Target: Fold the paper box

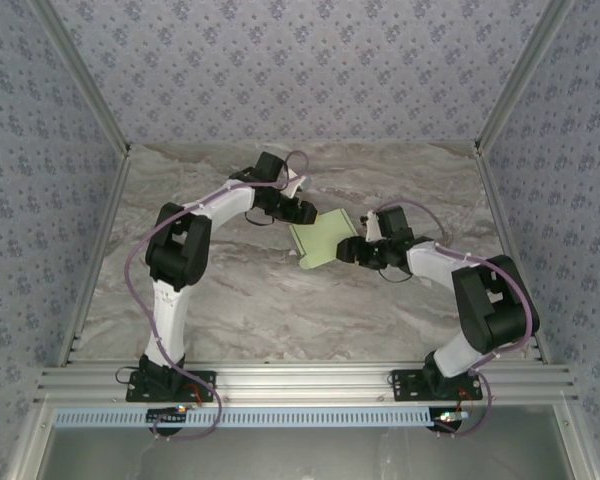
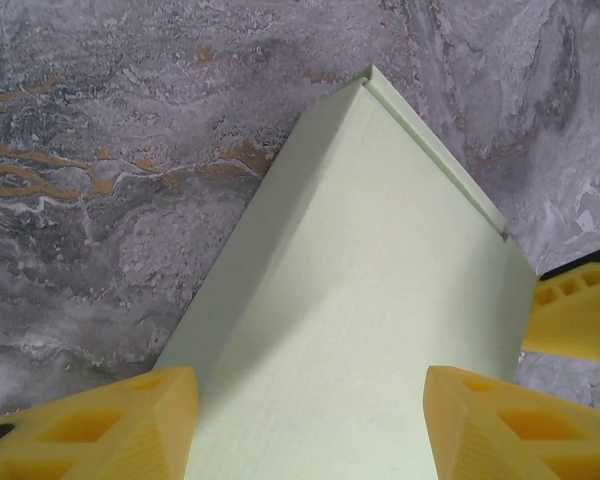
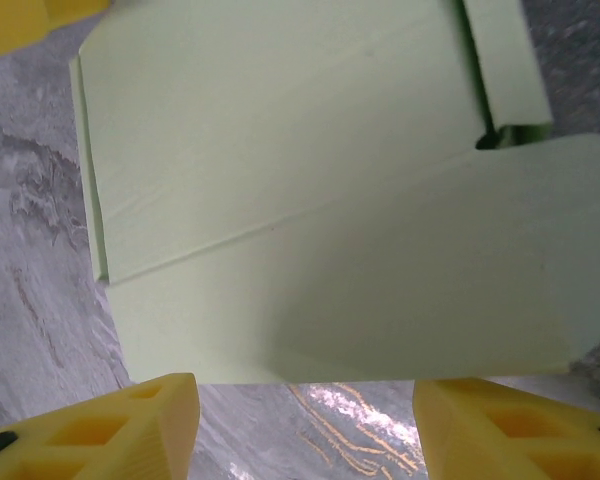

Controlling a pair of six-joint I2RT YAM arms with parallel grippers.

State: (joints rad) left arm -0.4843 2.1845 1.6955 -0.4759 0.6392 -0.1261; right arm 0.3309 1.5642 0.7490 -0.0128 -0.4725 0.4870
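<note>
The left gripper is open over the paper box's top panel, at an angle to the paper box's fold, so it should line up with and pinch the fold (image 2: 267, 275).
The paper box (image 1: 323, 240) is pale green card lying partly folded at the middle of the marble table. My left gripper (image 1: 302, 212) reaches it from the far left side. In the left wrist view the box (image 2: 370, 290) runs up between and under the yellow fingers (image 2: 110, 425), and the left gripper (image 2: 310, 430) is open over it, with a folded ridge rising on the card's right. My right gripper (image 1: 355, 250) is at the box's near right side. It stands open (image 3: 305, 430) with bare table between its fingertips, just short of a round-cornered flap (image 3: 430, 290).
The marble table (image 1: 230, 300) is walled by patterned panels (image 1: 300, 70) at the back and both sides. An aluminium rail (image 1: 300, 385) carries the arm bases along the near edge. A narrow card tab (image 3: 505, 60) stands off the box's near left corner.
</note>
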